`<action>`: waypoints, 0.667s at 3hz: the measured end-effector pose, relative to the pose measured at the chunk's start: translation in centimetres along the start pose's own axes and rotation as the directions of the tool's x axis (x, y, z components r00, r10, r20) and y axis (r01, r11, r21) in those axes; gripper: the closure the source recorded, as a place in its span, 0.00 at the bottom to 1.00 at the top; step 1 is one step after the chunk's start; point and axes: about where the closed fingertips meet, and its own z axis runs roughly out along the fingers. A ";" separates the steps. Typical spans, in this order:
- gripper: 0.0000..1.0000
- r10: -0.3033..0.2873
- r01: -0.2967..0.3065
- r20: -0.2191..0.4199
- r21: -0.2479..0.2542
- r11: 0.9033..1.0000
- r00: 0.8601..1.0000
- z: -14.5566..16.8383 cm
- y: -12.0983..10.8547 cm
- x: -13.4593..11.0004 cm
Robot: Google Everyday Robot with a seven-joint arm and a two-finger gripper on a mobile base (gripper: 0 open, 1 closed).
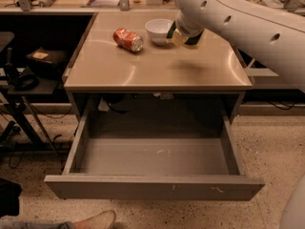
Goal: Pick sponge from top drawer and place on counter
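Observation:
Next, my gripper sets the sponge down and lets go of it on the bare counter diagonally [194, 61] in front of the white bowl.
My gripper [186, 31] hangs from the white arm that reaches in from the upper right. It is shut on the sponge [179, 36], of which the yellow base and a dark green edge show. The sponge is held above the back of the beige counter [143, 68], just right of the white bowl, and it casts a shadow on the surface below. The top drawer [152, 187] is pulled fully open under the counter, and its grey inside holds nothing.
A red soda can [127, 39] lies on its side at the counter's back left. A white bowl [157, 30] stands beside it. A cluttered shelf runs along the back. A dark side table [28, 75] with items is on the left. A shoe [95, 220] shows at the bottom.

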 end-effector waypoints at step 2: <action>1.00 0.063 -0.082 -0.127 -0.151 0.985 0.990 6.8 2.2 6.4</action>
